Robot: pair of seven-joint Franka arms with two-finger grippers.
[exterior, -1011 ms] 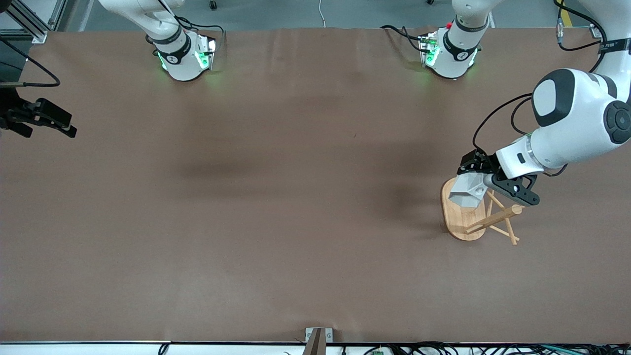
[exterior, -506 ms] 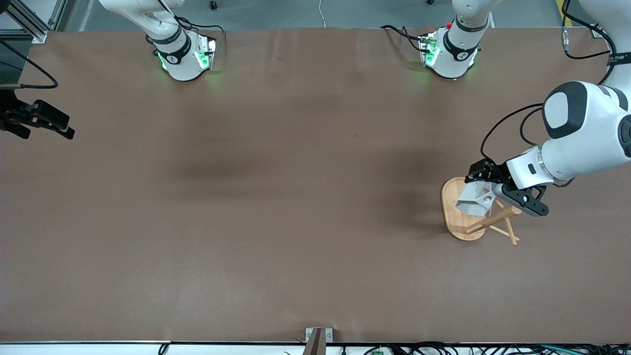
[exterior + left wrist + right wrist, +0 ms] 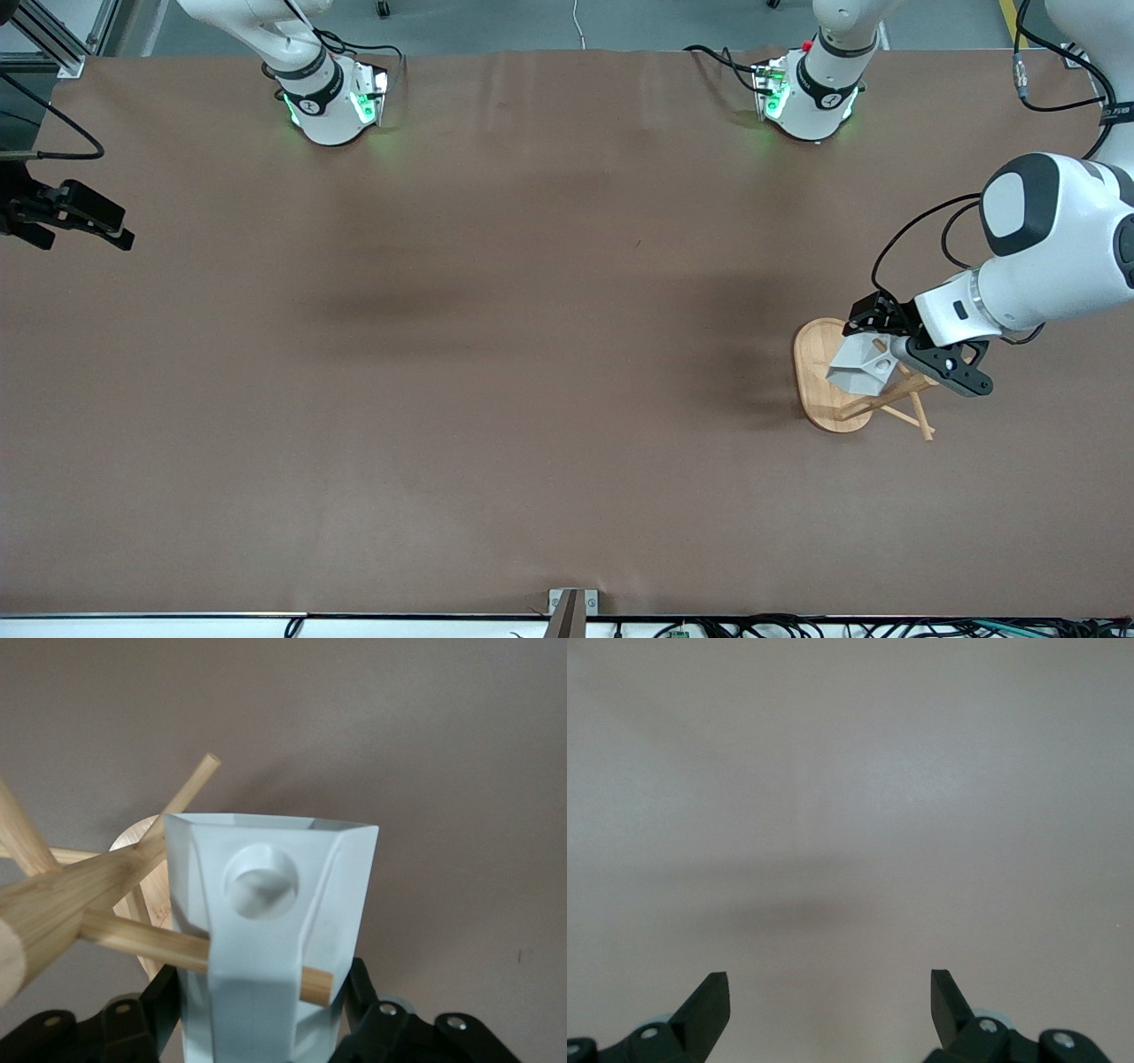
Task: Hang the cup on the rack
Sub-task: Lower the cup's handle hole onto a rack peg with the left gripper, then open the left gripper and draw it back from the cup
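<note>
The robot's left gripper needs to release the white faceted cup on the thin peg [image 3: 869,378] [image 3: 182,949] under the cup's handle, over the oval base.
The white faceted cup [image 3: 858,365] is held on its side in my left gripper [image 3: 879,353], over the oval base of the bamboo rack [image 3: 817,383] and against its post and pegs. In the left wrist view the gripper [image 3: 266,1032] is shut on the cup [image 3: 266,921], with the round hole of its handle [image 3: 261,881] facing the camera. One thin peg [image 3: 142,937] passes under the handle block, and its tip shows past it. The thick post [image 3: 62,904] lies beside the cup. My right gripper [image 3: 84,217] is open and empty at the right arm's end of the table; it shows open in the right wrist view [image 3: 829,1003].
The brown table cover [image 3: 532,354] is bare apart from the rack. The two arm bases [image 3: 332,102] [image 3: 808,97] stand along the table's top edge. A small metal bracket [image 3: 571,602] sits at the table edge nearest the front camera.
My left gripper has carried the cup a little toward the rack's post and lower, so a peg now runs under the handle. The right arm has barely moved.
</note>
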